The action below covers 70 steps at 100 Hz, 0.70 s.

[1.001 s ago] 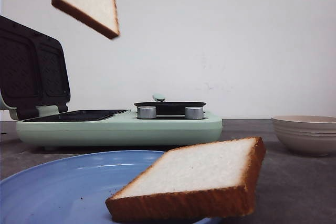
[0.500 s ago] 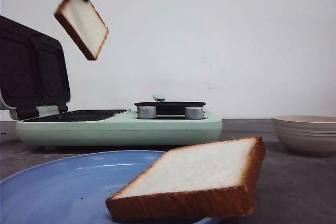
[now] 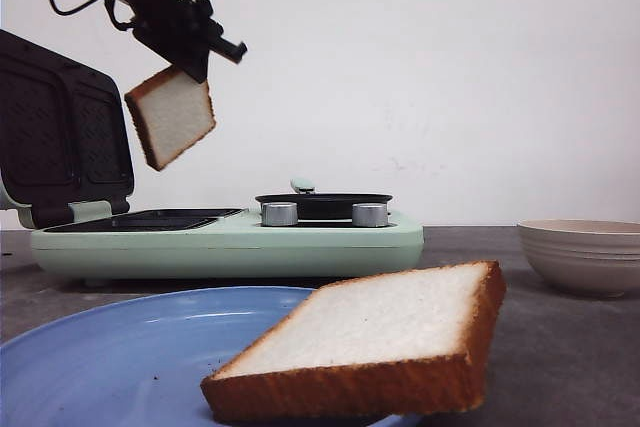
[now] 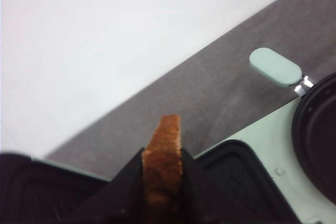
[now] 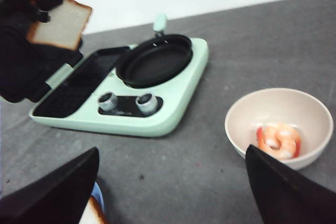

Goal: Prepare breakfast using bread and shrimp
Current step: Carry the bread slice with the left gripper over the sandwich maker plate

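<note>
Next, my left gripper lets go of the slice of bread on the open black sandwich plate (image 3: 186, 215) (image 4: 231, 184), between the lid and pan.
My left gripper (image 3: 185, 65) is shut on a slice of bread (image 3: 171, 115), which hangs tilted above the open sandwich plate (image 3: 150, 219) of the mint-green breakfast maker (image 3: 230, 242). Seen from the left wrist, the slice's brown crust edge (image 4: 164, 161) sits pinched between the black fingers. A second slice of bread (image 3: 375, 342) lies on the blue plate (image 3: 110, 357) near the front. The shrimp (image 5: 278, 140) lies in a beige bowl (image 5: 281, 124) right of the maker. My right gripper (image 5: 170, 182) is open over bare table, holding nothing.
The maker's lid (image 3: 60, 137) stands open at the left. A round black pan (image 5: 155, 60) with a mint handle (image 5: 160, 23) sits on the maker's right half, and two metal knobs (image 3: 280, 214) face the front. The table is dark grey.
The left gripper has come down and to the right with the bread slice, which has turned on the way and hangs steeply over the sandwich plate. The plate's slice has not moved.
</note>
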Tool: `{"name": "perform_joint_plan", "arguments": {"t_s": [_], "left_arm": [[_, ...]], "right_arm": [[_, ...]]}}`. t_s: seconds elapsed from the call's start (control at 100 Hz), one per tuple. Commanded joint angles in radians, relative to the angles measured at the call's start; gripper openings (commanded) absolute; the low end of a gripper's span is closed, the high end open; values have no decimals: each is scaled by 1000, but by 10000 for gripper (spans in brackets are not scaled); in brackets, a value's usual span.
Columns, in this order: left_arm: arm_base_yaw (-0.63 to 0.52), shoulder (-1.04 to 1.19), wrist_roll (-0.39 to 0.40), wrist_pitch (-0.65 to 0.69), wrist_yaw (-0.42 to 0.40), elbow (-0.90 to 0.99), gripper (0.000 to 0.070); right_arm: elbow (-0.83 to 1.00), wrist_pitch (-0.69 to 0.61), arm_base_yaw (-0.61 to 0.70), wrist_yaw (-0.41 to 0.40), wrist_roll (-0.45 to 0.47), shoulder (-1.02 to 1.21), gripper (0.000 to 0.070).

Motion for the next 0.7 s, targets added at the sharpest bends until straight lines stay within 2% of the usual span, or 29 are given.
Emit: {"name": "perform_joint_plan", "arguments": {"t_s": [0.0, 0.09, 0.19, 0.25, 0.57, 0.69], "left_arm": [[-13, 29, 141, 47, -4, 25, 0], [-17, 53, 243, 76, 2, 25, 0], [-17, 82, 364, 69, 52, 25, 0], [-16, 98, 411, 58, 56, 25, 0], [-2, 132, 428, -72, 74, 25, 0], [17, 137, 494, -84, 87, 25, 0]], "right_arm": [[14, 5, 4, 10, -28, 3, 558], [14, 6, 4, 10, -32, 3, 558], [14, 5, 4, 10, -43, 3, 558], [14, 5, 4, 10, -47, 3, 558], [14, 6, 4, 10, -51, 3, 558], [14, 5, 5, 10, -51, 3, 558]]}}
